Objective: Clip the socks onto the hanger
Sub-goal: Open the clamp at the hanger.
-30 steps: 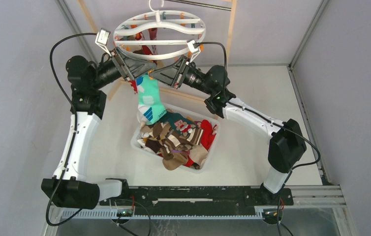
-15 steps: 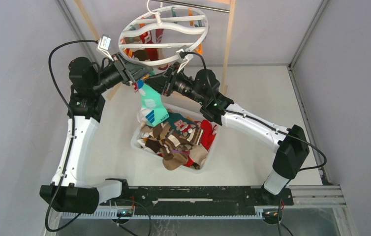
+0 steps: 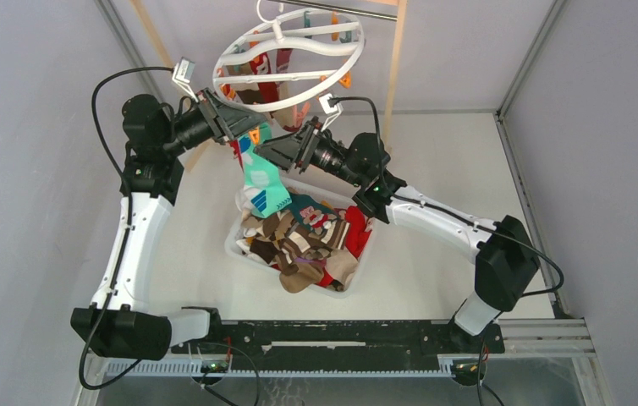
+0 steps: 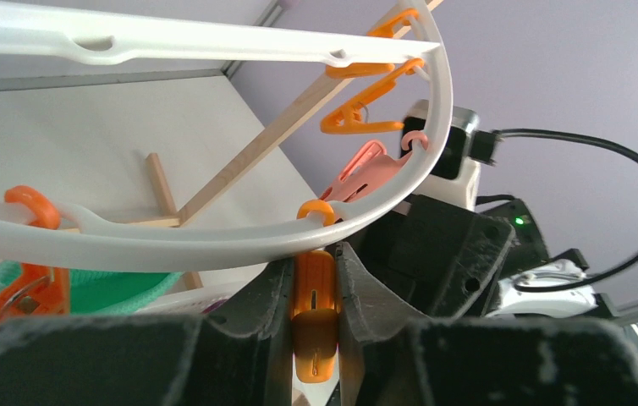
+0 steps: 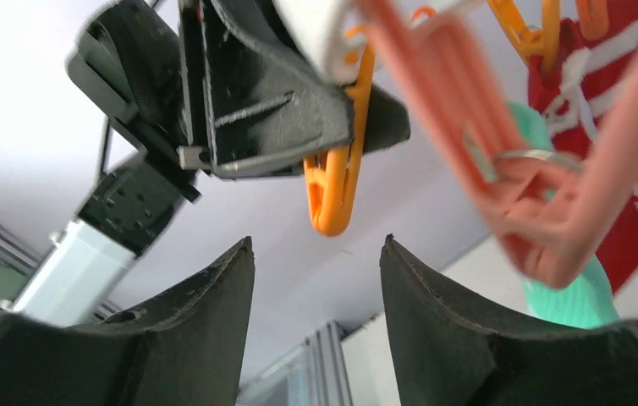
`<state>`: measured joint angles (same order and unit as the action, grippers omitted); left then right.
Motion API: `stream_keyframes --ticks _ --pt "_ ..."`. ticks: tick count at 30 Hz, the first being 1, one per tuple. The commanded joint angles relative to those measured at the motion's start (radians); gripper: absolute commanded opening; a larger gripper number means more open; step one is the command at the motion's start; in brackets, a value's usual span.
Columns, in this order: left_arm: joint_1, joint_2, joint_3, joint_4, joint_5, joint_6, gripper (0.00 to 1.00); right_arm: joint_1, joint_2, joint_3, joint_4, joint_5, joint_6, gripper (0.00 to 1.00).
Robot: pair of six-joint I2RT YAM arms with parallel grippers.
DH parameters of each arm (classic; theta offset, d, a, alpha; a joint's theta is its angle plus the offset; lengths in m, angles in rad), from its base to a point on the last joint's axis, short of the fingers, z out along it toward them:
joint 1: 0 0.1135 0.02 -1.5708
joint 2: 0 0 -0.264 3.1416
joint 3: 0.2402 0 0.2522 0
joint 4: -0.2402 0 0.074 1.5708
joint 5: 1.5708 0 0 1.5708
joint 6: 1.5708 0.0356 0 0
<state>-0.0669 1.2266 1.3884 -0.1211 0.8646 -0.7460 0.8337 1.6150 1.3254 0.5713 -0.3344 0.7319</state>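
Note:
The orange peg's middle is covered by my left gripper's fingers, so next my right gripper grabs the orange peg's lower end [image 5: 332, 211] before my left gripper backs away.
The white ring hanger [image 3: 332, 78] hangs tilted at the back; its rim crosses the left wrist view [image 4: 172, 241]. My left gripper [image 3: 246, 128] is shut on an orange peg [image 4: 316, 296] under the rim. A mint-teal sock [image 3: 261, 182] hangs just below it, over the tub. My right gripper [image 3: 272, 150] is open and empty, pointing at the left gripper from the right. In the right wrist view its jaws [image 5: 316, 245] gape just below that orange peg [image 5: 332, 186], with a pink peg [image 5: 510, 194] to the right. Red-and-white socks [image 3: 258, 66] hang on the hanger's far side.
A translucent tub [image 3: 235, 245] in front of the arms holds a pile of brown, tan, red and green socks [image 3: 303, 241]. The pale wooden pole frame [image 3: 396, 59] stands behind the hanger. Grey walls close in left and right.
The hanger has swung a little to the right and tilted more. My right gripper has moved down and slightly away from the left gripper. The mint-teal sock still hangs below the left gripper.

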Motion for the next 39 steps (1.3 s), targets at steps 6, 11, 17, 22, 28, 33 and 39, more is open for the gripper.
stream_keyframes --ticks 6,11,17,22,28,33,39 --pt "-0.001 0.001 0.06 0.103 0.147 -0.104 0.09 -0.033 0.126 0.015 0.427 -0.036 0.39 0.64" --pt "0.002 0.002 0.064 0.108 0.159 -0.104 0.08 -0.036 0.155 0.024 0.459 -0.03 0.432 0.61" --pt "0.002 0.004 0.064 0.117 0.181 -0.112 0.08 -0.053 0.205 0.063 0.536 -0.084 0.499 0.55" --pt "0.004 0.006 0.066 0.117 0.186 -0.112 0.09 -0.052 0.234 0.11 0.547 -0.106 0.507 0.49" --pt "0.006 0.003 0.074 0.092 0.185 -0.094 0.12 -0.055 0.249 0.129 0.556 -0.106 0.511 0.19" --pt "0.034 -0.029 0.115 -0.103 0.074 -0.003 0.88 -0.069 0.216 0.075 0.518 -0.076 0.453 0.0" --pt "0.045 -0.097 0.172 -0.348 -0.156 0.189 0.96 -0.06 0.162 0.084 0.304 -0.001 0.174 0.0"
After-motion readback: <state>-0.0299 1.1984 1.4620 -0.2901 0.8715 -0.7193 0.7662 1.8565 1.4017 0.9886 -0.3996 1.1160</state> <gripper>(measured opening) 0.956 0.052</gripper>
